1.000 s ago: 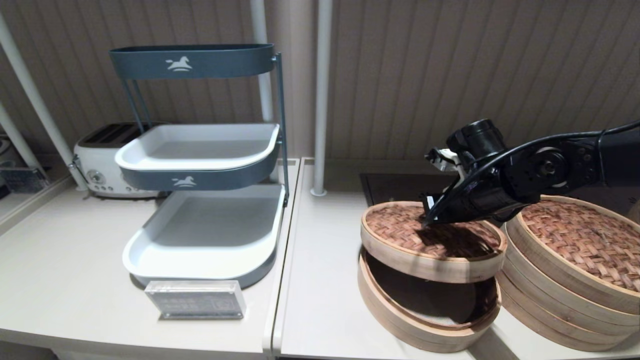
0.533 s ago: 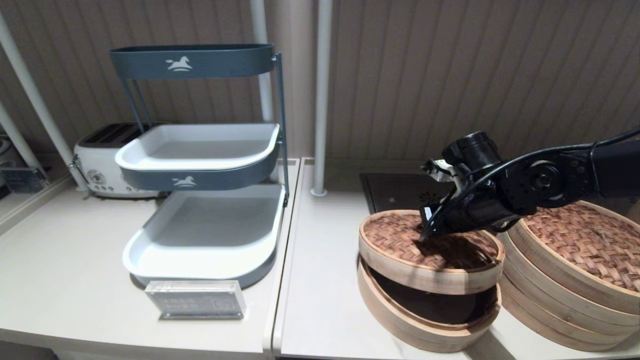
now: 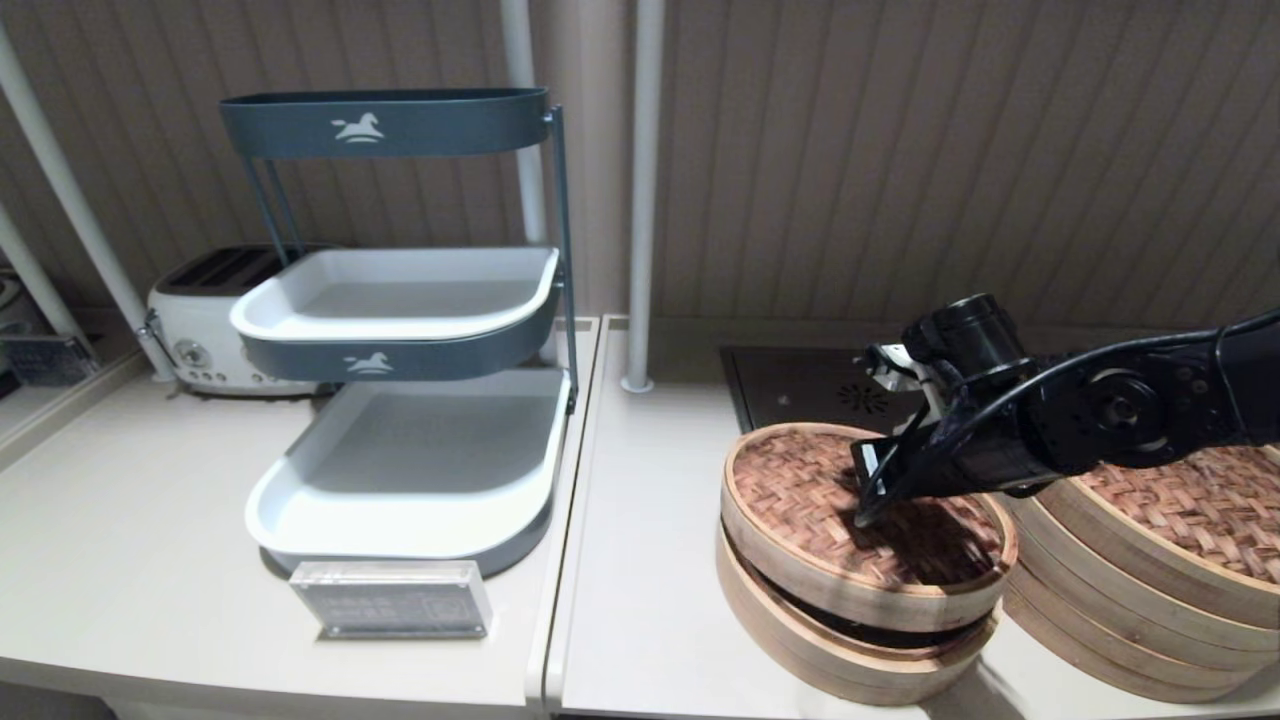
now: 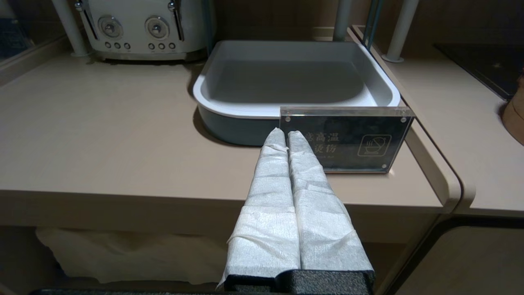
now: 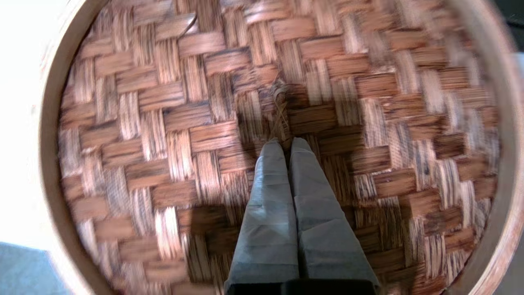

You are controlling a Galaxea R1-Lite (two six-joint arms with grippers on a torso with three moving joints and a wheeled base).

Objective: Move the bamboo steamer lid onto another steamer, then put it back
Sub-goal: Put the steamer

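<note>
Next, my right gripper puts the bamboo steamer lid down flat on the low bamboo basket (image 3: 871, 534) next to the taller stacked steamer.
The bamboo steamer lid (image 3: 800, 485), reddish-brown woven with a pale rim, hangs slightly tilted just over the low bamboo basket (image 3: 830, 655); a thin dark gap shows between them at the front. My right gripper (image 3: 862, 518) is shut on the lid's small centre loop (image 5: 280, 110), its wrapped fingertips (image 5: 285, 141) pinched together over the weave (image 5: 163, 123). The taller stacked steamer (image 3: 1130, 600) with its own woven lid (image 3: 1190, 510) stands at the right, touching the basket. My left gripper (image 4: 286, 132) is shut on nothing, parked low before the counter's front edge.
A three-tier grey and white tray rack (image 3: 400, 470) stands at the left with an acrylic sign (image 3: 392, 600) before it and a white toaster (image 3: 200, 320) behind. A black hob (image 3: 800, 375) lies behind the basket. A white pole (image 3: 640, 200) rises mid-counter.
My right gripper has come down and slightly towards me with the lid. The wide gap over the low basket has shrunk to a thin slit.
</note>
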